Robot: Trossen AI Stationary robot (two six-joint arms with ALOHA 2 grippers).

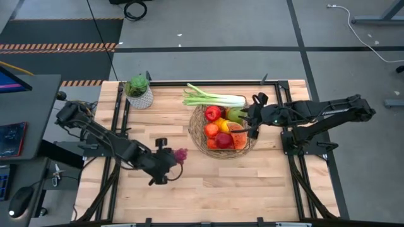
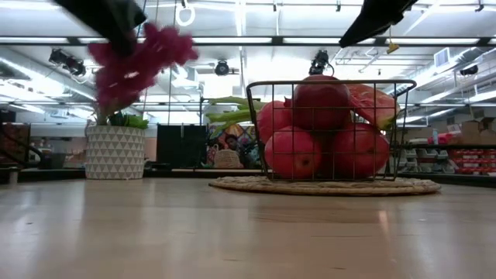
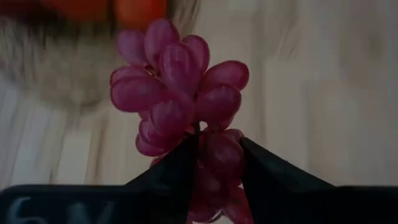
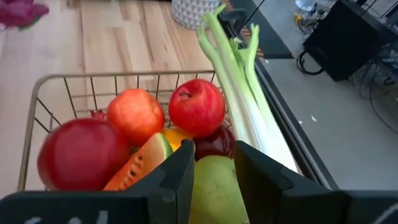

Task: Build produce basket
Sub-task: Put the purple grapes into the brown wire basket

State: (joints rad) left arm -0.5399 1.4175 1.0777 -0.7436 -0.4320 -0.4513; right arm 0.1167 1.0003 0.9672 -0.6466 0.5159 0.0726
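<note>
Next, my left gripper lets go of the purple grapes onto the bare wooden top, beside the round woven mat's near edge (image 1: pixel 198 162).
A bunch of purple grapes (image 3: pixel 177 87) hangs high over the table's near middle (image 1: pixel 182 154), with my left gripper (image 3: pixel 219 142) shut on it, left of the basket (image 1: pixel 201 140). The wire basket (image 4: pixel 93 77) stands on a round woven mat and holds red apples (image 4: pixel 196 107), a watermelon slice (image 4: pixel 140 165) and other fruit. My right gripper (image 4: pixel 213 149) is part open above a green pear (image 4: pixel 214 186) in the basket's far right part (image 1: pixel 236 115). A green-white bunch of celery (image 1: pixel 214 98) rests on the basket's far edge. My left gripper pinches the grape bunch at the end nearest the wrist (image 3: pixel 221 158) between its two fingers. The fingers slant down toward the table's right side. The rest of the bunch juts out past the fingertips, lifted clear of the table (image 2: pixel 132 62). My right gripper holds nothing between its two fingers, slanting down from the table's right side. The pear lies below the fingers among the basket's fruit.
A small green plant in a white patterned pot (image 1: pixel 139 93) stands at the table's far left. The bare wooden top (image 1: pixel 208 189) stretches in front of the basket. The black frame rails (image 1: pixel 120 107) run along the table's sides.
</note>
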